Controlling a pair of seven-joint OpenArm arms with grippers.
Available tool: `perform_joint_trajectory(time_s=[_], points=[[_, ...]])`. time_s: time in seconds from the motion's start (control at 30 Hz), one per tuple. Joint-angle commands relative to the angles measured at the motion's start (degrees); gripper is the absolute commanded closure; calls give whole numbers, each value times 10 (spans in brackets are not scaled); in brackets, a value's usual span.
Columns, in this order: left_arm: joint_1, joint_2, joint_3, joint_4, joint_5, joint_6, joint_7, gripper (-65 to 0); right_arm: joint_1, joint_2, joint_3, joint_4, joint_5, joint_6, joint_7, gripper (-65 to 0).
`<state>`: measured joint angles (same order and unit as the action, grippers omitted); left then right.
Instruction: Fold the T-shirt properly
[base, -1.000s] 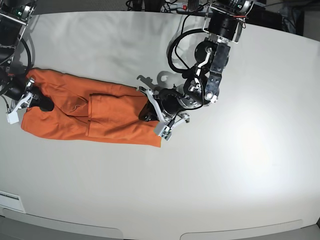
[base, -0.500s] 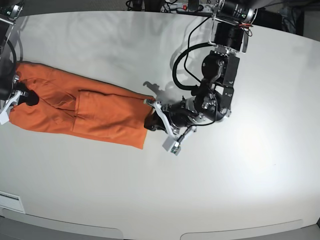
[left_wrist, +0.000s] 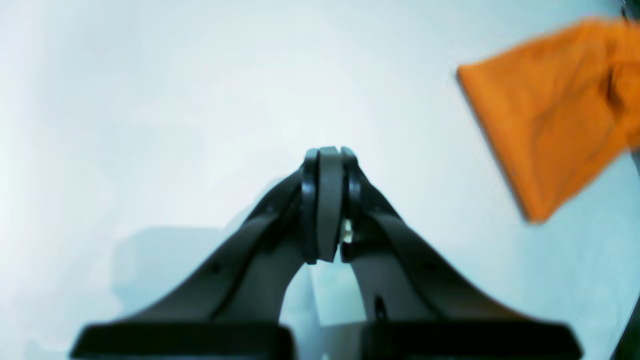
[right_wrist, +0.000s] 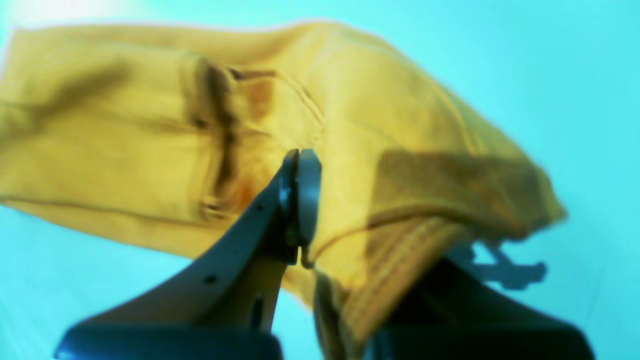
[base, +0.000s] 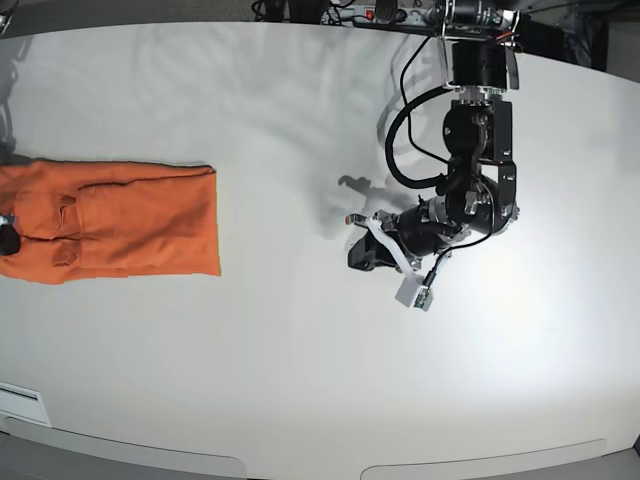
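My right gripper has the orange T-shirt to put down. Next, I set it on the bare table (base: 266, 216) just short of my left gripper.
The orange T-shirt (base: 110, 220) lies as a long folded strip at the table's left side, its left end running out of the base view. Only a dark bit of my right gripper (base: 6, 240) shows at that left edge. In the right wrist view my right gripper (right_wrist: 302, 200) is shut on the T-shirt (right_wrist: 150, 135), with fabric draped over one finger. My left gripper (base: 362, 255) hovers over bare table well to the right of the shirt. In the left wrist view my left gripper (left_wrist: 327, 200) is shut on nothing, and a T-shirt (left_wrist: 550, 120) corner lies at the upper right.
The white table (base: 300, 380) spans the whole view, with its curved front edge along the bottom. Cables and dark equipment (base: 360, 12) line the back edge behind the left arm. A white label (base: 20, 403) sits at the front left corner.
The T-shirt has slid far to the left, pulled by my right gripper, which is now almost out of the base view. My left gripper has moved away from the shirt's right end.
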<state>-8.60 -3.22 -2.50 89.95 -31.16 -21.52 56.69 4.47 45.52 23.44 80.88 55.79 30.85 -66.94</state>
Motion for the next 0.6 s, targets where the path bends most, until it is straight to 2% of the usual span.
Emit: perform_joint_trajectory(time_s=[0.0, 0.1, 0.17, 0.53, 0.57], points=[[-3, -7, -2, 9, -23, -8, -11, 0, 9, 16, 6, 26, 11, -7, 7, 0], [19, -17, -2, 9, -47, -30, -11, 0, 9, -1, 6, 79, 45, -31, -11, 0], [30, -20, -2, 9, -60, -37, -11, 0, 9, -19, 6, 107, 81, -31, -28, 0], [37, -20, -2, 9, -89, -56, -12, 0, 9, -134, 5, 133, 292, 45, -118, 0], [37, -20, -2, 9, -91, -56, -12, 0, 9, -141, 5, 133, 292, 53, -129, 0]])
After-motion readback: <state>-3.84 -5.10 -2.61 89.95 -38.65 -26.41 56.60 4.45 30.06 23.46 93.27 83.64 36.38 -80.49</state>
